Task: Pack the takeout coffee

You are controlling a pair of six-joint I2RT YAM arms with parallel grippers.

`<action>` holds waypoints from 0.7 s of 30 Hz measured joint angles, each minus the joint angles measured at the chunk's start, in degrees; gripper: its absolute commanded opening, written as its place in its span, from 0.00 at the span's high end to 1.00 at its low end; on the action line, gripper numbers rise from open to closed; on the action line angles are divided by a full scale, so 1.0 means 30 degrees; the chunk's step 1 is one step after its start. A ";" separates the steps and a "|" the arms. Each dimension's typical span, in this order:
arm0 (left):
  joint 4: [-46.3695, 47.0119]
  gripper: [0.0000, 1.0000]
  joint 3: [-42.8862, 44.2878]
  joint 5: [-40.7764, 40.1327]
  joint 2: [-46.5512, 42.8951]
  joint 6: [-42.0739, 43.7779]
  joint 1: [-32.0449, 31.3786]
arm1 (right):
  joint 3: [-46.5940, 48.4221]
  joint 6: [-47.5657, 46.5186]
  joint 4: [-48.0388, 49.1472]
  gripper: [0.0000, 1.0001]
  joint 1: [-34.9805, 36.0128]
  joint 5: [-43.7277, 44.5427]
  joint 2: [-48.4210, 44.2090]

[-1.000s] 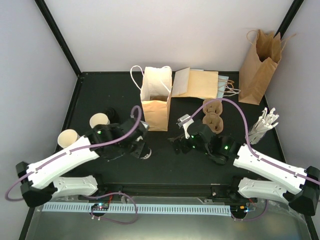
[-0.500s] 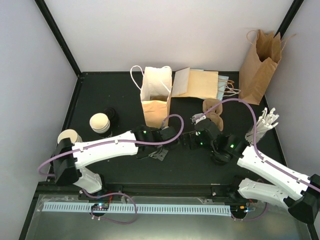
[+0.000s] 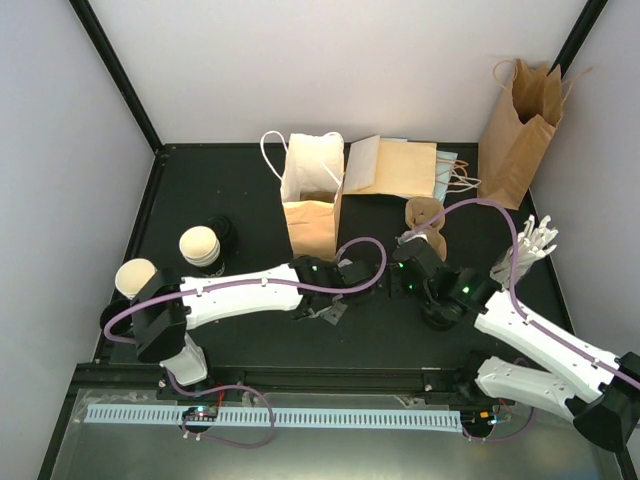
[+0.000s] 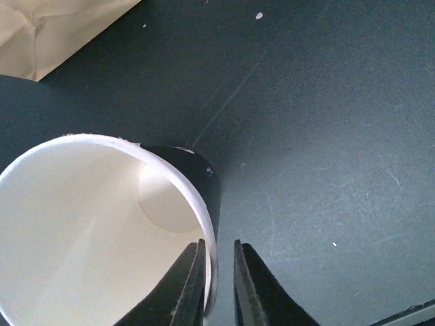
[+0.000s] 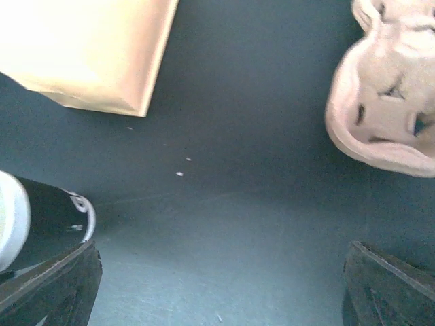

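The stack of black lids sits in front of the pulp cup carrier, and my right gripper should go there next and close on the top lid's rim [image 3: 441, 317].
A lidless coffee cup [image 4: 102, 231], white inside and black outside, sits in front of the open bag's base. My left gripper [image 4: 219, 248] straddles its rim. One finger [image 4: 194, 272] lies inside against the wall, and the other stands slightly off the outside, so the jaws are a little parted. From above, the left gripper [image 3: 325, 303] covers the cup. The right wrist view catches the cup [image 5: 51, 217] at its left edge. My right gripper [image 5: 221, 292] hovers wide open over bare table to the cup's right, holding nothing. More cups [image 3: 198, 244] [image 3: 135, 276] stand at the far left.
An upright open paper bag [image 3: 312, 200] stands just behind the cup. Flat bags [image 3: 395, 168] lie behind it, and a tall kraft bag [image 3: 515, 125] stands at the back right. A pulp cup carrier [image 3: 425, 215] [image 5: 387, 102] lies behind the right gripper. White cutlery [image 3: 525, 250] is at the right.
The left arm has swung right from the left side to the middle, bringing the cup to the bag's front. Its jaws have started to part. The right gripper has drifted slightly right and back.
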 measured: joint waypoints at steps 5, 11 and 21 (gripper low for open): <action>0.0029 0.68 0.0189 0.0007 0.0182 -0.0022 -0.0051 | 0.0568 0.1246 -0.2040 0.00 -0.0102 0.0758 0.0772; -0.0051 0.51 0.0772 0.0015 -0.0131 -0.0073 -0.0073 | 0.1268 0.2171 -0.3810 0.00 -0.0102 0.1858 0.1005; -0.0124 0.24 0.1209 -0.0066 -0.4204 -0.0051 -0.0175 | 0.1282 0.3228 -0.5100 0.00 -0.0102 0.2310 0.0109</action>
